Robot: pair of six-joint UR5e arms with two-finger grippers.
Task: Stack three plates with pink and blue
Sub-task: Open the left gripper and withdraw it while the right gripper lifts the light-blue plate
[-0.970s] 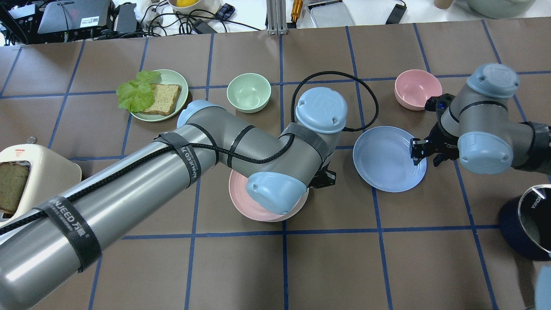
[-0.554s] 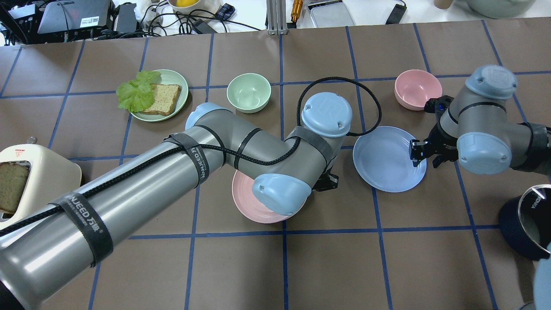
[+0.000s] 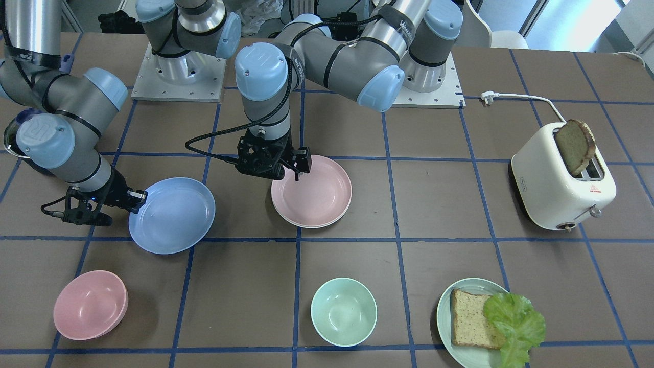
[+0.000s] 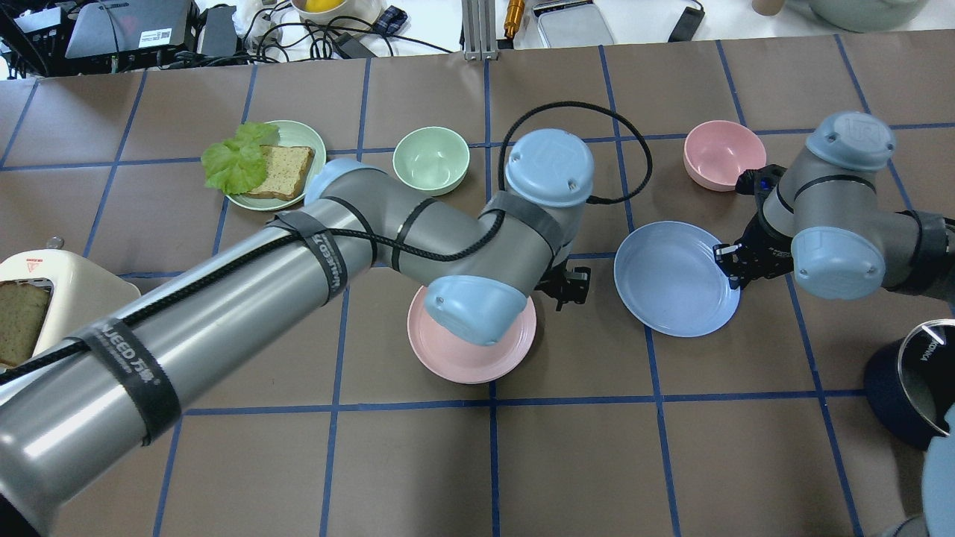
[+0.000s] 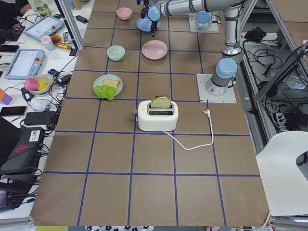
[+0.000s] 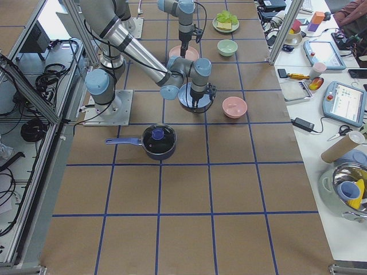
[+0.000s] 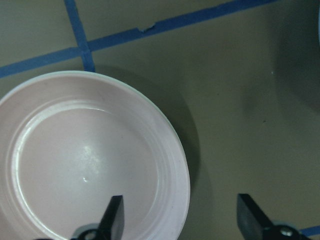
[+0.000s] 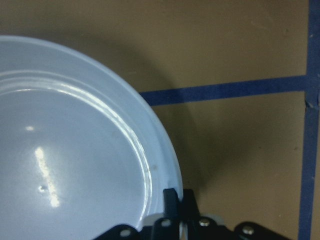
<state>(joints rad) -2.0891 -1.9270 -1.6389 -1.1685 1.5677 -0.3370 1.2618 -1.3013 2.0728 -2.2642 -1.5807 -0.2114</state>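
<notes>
Next, I release the light blue plate squarely on top of the pale pink plate (image 3: 311, 191) with my right gripper.
The pale pink plate (image 3: 314, 197) (image 4: 466, 354) lies flat mid-table; a paler rim shows under its near edge in the front view, and otherwise no cream-white plate is visible. My left gripper (image 3: 286, 171) (image 7: 180, 220) is open and empty just above the pink plate's (image 7: 90, 165) edge, with one finger over the plate and one over the table. The light blue plate (image 3: 173, 217) (image 4: 671, 280) (image 8: 75, 150) sits beside it. My right gripper (image 3: 134, 200) (image 4: 735, 265) (image 8: 176, 200) is shut on the blue plate's rim.
A pink bowl (image 3: 89, 304) (image 4: 724, 155), a mint bowl (image 3: 343, 312) (image 4: 431, 160) and a green plate with bread and lettuce (image 3: 449, 317) (image 4: 298, 134) line the far side. A toaster (image 3: 562, 189) stands at my left, a dark pot (image 4: 910, 388) at my right.
My left gripper has let go of the pink plate, which now lies flat, and has drawn back from it. My right gripper has closed on the blue plate's rim.
</notes>
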